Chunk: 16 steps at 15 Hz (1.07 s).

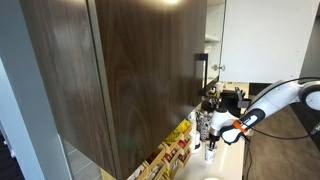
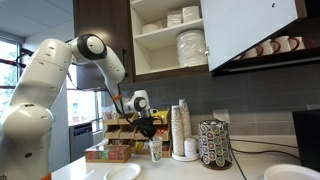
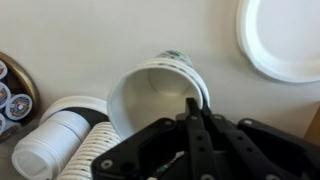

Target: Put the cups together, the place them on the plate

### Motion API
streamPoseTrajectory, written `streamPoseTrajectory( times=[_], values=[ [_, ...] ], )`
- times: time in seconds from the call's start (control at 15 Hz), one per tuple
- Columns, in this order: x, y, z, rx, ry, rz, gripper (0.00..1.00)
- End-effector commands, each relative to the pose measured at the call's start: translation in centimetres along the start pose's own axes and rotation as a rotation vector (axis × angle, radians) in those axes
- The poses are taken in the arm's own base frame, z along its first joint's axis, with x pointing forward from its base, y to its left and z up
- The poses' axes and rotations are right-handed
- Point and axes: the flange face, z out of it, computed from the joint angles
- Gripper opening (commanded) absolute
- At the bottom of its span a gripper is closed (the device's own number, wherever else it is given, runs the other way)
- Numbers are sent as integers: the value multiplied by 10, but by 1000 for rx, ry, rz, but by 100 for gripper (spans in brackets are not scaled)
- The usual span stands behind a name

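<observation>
The robot's gripper needs to let go of the white cup on the white round plate at the front of the counter [image 1: 217, 177] [image 3: 299, 22].
My gripper [image 3: 197, 108] is shut on the rim of a white cup [image 3: 150, 88], one finger inside and one outside. The cup has a small green print and looks tilted. In both exterior views the gripper [image 2: 150, 133] [image 1: 213, 135] holds this cup [image 2: 155, 151] [image 1: 211, 152] low over the counter. It hangs clear of the counter. A white round plate [image 3: 285, 40] lies to the upper right in the wrist view. In an exterior view a plate [image 2: 123, 172] lies at the counter's front. More white cups [image 3: 60, 140] lie stacked beside the held cup.
Tall cup stacks [image 2: 180, 130] and a coffee-pod carousel [image 2: 215, 145] stand next to the gripper. Boxes of tea packets [image 2: 110, 152] sit on the other side. Another white plate [image 2: 290, 172] lies far along the counter. An open cabinet door [image 2: 250, 30] hangs overhead.
</observation>
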Motion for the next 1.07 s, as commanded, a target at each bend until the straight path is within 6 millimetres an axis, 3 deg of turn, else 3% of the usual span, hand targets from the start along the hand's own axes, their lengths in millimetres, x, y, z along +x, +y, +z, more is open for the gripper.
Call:
streamPoseTrajectory(
  times=[0.0, 0.47, 1.0],
  values=[
    [-20, -39, -16, 21, -34, -75, 3],
    [-48, -114, -16, 103, -45, -267, 3],
    [-67, -162, -9, 220, -46, -476, 4]
  ],
)
